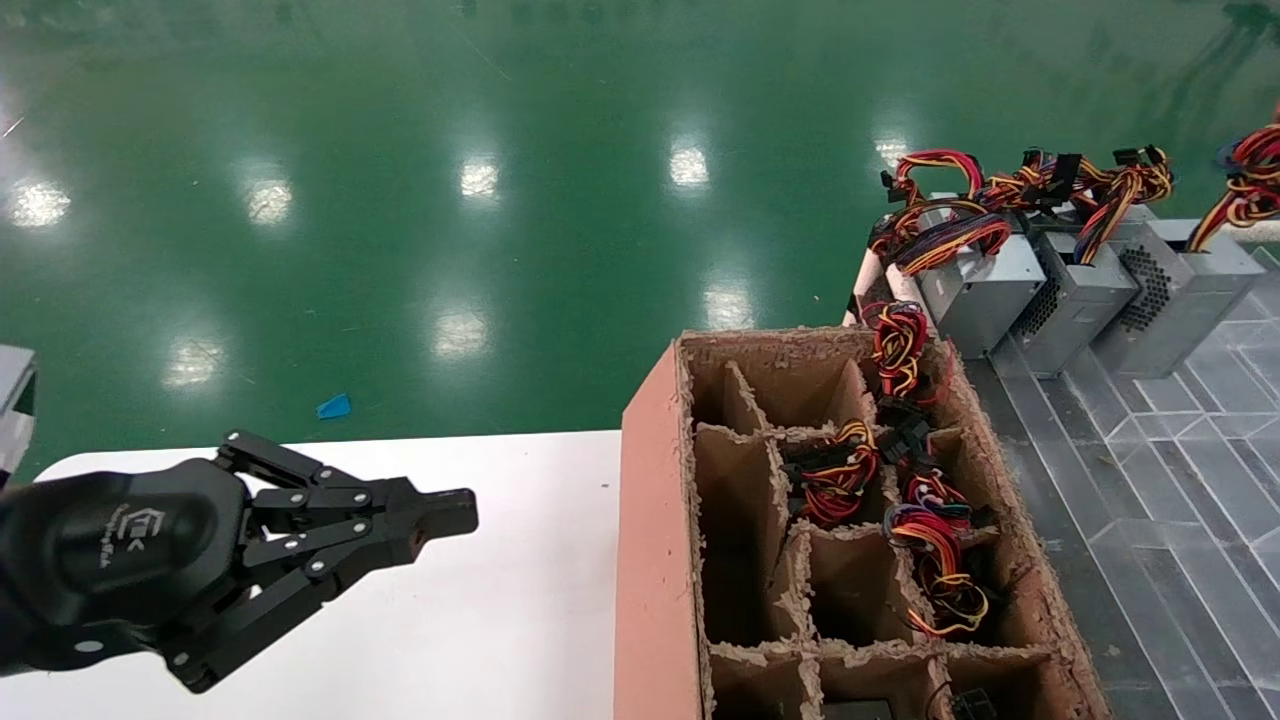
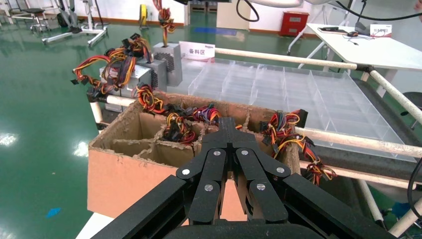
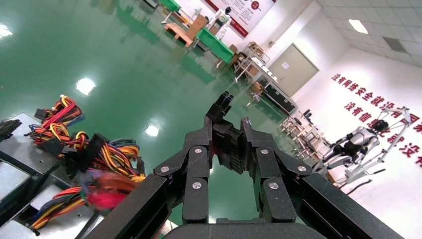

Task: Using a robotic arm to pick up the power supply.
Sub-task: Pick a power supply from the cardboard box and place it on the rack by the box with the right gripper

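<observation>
My right gripper has the power supply to place. Next, I put it down in the clear tray [image 1: 1140, 330], close against the middle grey power supply.
Three grey power supply boxes stand in a row at the back right; the rightmost power supply [image 1: 1180, 285] has a wire bundle [image 1: 1250, 175] rising out past the picture's right edge. My right gripper [image 3: 230, 130] is out of the head view. In its wrist view it is shut on a black plug [image 3: 231, 149] of the wires, with the coloured wire bundle [image 3: 94, 157] and grey metal boxes [image 3: 17, 177] below it. My left gripper [image 1: 445, 515] hangs shut and empty over the white table [image 1: 500, 600], pointing at the cardboard box [image 2: 129, 172].
A brown cardboard box [image 1: 650, 520] with divider cells stands right of the white table; wire bundles [image 1: 935, 560] fill some cells. Clear compartment trays [image 1: 1180, 480] lie to its right. Green floor lies beyond, with a blue scrap [image 1: 334, 406].
</observation>
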Robot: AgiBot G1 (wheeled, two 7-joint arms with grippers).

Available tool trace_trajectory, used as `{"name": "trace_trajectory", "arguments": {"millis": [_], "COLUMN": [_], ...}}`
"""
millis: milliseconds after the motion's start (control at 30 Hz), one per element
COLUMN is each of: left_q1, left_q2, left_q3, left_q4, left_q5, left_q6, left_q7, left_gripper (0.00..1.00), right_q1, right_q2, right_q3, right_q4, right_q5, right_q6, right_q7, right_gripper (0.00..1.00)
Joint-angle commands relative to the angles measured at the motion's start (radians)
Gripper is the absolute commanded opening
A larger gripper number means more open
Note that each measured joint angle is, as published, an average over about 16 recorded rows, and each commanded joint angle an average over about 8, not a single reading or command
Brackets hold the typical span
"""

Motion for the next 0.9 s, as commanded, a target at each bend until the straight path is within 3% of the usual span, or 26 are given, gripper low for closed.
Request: {"name": "trace_trajectory", "arguments": {"millis": [33, 533, 567, 800, 900], "left_q1": [0.000, 0.000, 0.000, 0.000, 0.000], "left_q2": [0.000, 0.000, 0.000, 0.000, 0.000], "left_q3": [0.000, 0.000, 0.000, 0.000, 0.000], "left_q4": [0.000, 0.000, 0.000, 0.000, 0.000], "left_q5": [0.000, 0.000, 0.000, 0.000, 0.000], "left_q6": [0.000, 0.000, 0.000, 0.000, 0.000], "left_q7": [0.000, 0.000, 0.000, 0.000, 0.000], "left_gripper": [0.00, 0.00, 0.00, 0.00, 0.00], "right_q1": [0.000, -0.043, -0.046, -0.051, -0.050], "right_q2": [-0.005, -0.020, -0.021, -0.027, -0.026], "right_q3": [0.002, -0.006, -0.006, -0.003, -0.003], "right_q4": [0.002, -0.019, -0.019, -0.010, -0.005], "right_q5": [0.003, -0.009, -0.009, -0.004, -0.005], "right_q6": [0.001, 0.033, 0.034, 0.036, 0.036], "right_q7": [-0.001, 0.001, 0.003, 0.014, 0.016], "right_gripper": [0.00, 0.03, 0.11, 0.96, 1.00]}}
